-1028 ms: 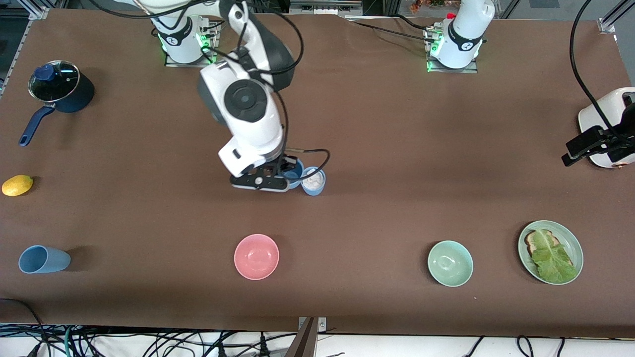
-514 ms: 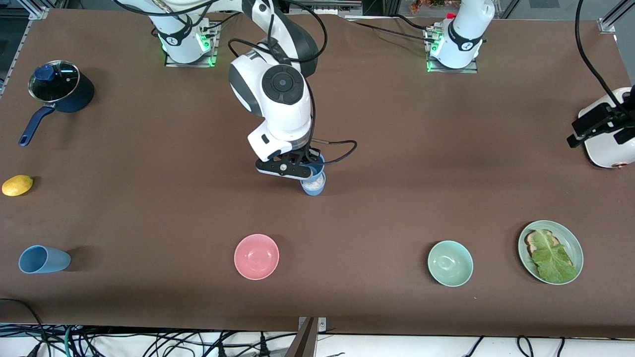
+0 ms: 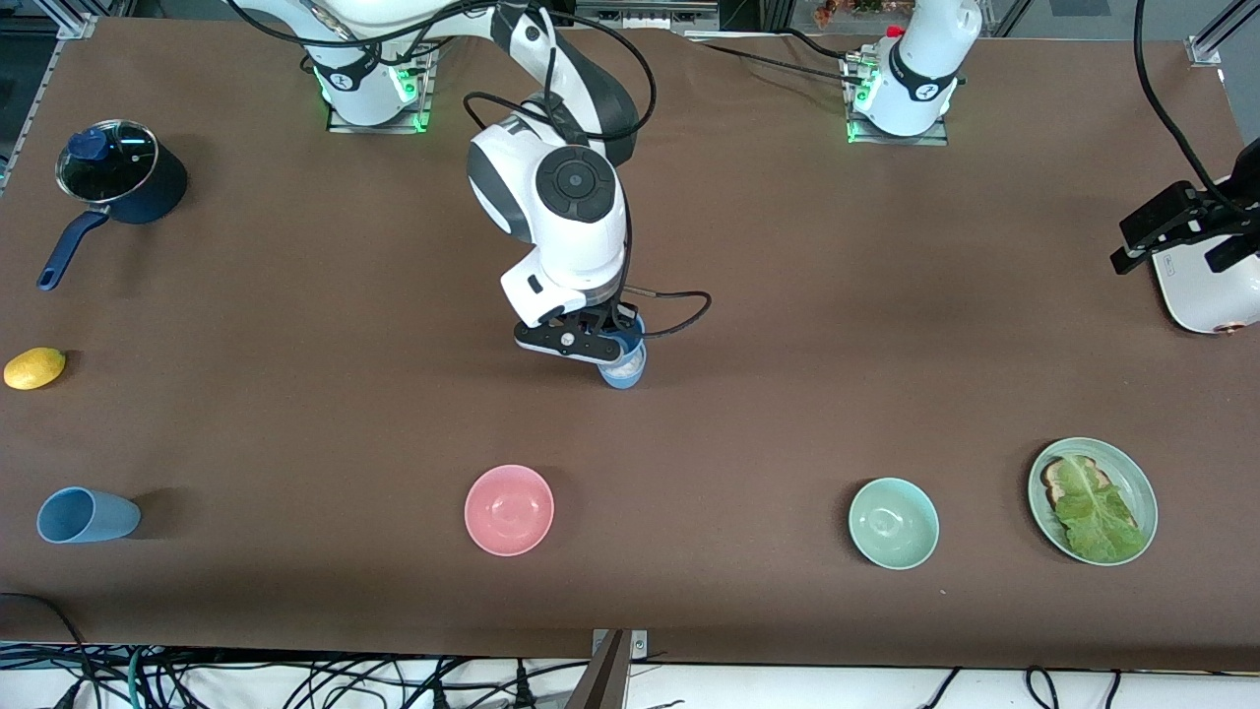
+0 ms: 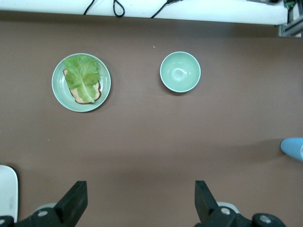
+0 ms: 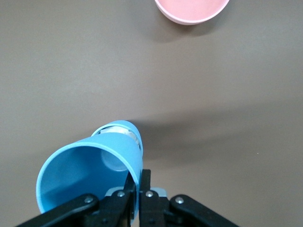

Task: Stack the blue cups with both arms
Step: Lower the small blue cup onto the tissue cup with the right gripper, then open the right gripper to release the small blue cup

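Observation:
The robot's right gripper will release its blue cup inside the other blue cup [image 3: 623, 353] [image 5: 119, 134] standing in the middle of the table.
My right gripper [image 3: 602, 347] is shut on the rim of one blue cup [image 5: 90, 175], one finger inside the wall and one outside. It holds that cup tilted, base down, right over the mouth of the second blue cup [image 3: 622, 372], which stands at mid-table with something white inside [image 5: 120, 135]. Whether the two cups touch I cannot tell. My left gripper [image 4: 139, 198] hangs open and empty, high over the left arm's end of the table [image 3: 1127, 258]. The edge of a blue cup [image 4: 293, 147] shows in the left wrist view.
A white appliance [image 3: 1206, 286] stands under the left gripper. Nearer the front camera are a pink bowl [image 3: 509, 509], a green bowl [image 3: 893, 522] and a plate [image 3: 1142, 483] with toast and lettuce. A sky-blue cup [image 3: 87, 515] lies on its side, with a lemon [image 3: 34, 367] and a saucepan [image 3: 123, 177] at the right arm's end.
The right gripper carried its blue cup sideways from beside the standing cup to directly over it. The left gripper shifted a little above the white appliance.

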### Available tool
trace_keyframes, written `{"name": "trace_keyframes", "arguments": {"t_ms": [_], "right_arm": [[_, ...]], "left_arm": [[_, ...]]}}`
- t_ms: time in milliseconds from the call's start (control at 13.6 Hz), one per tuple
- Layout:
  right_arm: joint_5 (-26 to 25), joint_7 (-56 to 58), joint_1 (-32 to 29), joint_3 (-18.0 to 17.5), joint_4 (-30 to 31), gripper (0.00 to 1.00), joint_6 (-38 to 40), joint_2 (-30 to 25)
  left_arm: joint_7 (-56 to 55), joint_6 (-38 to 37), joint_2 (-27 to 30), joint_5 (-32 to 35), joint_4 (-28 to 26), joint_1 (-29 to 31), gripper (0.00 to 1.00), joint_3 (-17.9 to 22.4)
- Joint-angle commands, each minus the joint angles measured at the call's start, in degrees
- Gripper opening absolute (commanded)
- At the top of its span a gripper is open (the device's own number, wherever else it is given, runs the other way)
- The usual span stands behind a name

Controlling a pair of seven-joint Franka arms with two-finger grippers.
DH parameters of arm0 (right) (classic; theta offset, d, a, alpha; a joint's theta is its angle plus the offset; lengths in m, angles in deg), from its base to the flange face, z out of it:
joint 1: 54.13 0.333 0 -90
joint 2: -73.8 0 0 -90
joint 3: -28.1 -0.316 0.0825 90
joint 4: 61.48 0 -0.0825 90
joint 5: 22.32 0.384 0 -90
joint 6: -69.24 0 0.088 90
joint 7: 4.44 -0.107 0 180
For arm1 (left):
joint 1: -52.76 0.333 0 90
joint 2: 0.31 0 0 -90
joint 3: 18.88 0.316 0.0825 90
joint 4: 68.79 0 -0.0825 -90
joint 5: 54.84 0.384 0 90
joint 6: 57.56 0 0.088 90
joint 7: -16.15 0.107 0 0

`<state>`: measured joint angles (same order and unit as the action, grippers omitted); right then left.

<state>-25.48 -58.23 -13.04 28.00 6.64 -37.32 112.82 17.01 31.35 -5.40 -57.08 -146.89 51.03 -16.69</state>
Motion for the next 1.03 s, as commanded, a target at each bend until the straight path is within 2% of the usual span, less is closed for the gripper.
{"name": "trace_keyframes", "arguments": {"t_ms": [0,147,440,734,954], "right_arm": [[-1.1,-1.3,0.7,0.4,-1.4,0.0,-0.8,1.1],[-1.1,-1.5,0.8,0.4,-1.4,0.0,-0.9,1.4],[-1.1,-1.7,0.9,0.4,-1.4,0.0,-0.9,1.8],[-1.2,-1.7,1.0,0.4,-1.1,0.0,-0.9,2.0],[-2.2,-1.8,1.2,0.4,-1.2,0.0,-0.9,2.6]], "left_arm": [[5.6,-0.3,2.1,0.4,-1.9,0.4,1.0,0.2],[5.6,-5.7,2.0,0.5,-1.9,0.2,1.0,0.2],[5.9,-6.4,2.0,-0.3,-5.1,0.2,1.0,0.2],[4.3,-6.6,2.9,-0.3,-4.3,-0.1,1.0,0.2],[-4.8,-7.6,4.0,0.4,-4.3,-1.1,1.0,-0.3]]}}
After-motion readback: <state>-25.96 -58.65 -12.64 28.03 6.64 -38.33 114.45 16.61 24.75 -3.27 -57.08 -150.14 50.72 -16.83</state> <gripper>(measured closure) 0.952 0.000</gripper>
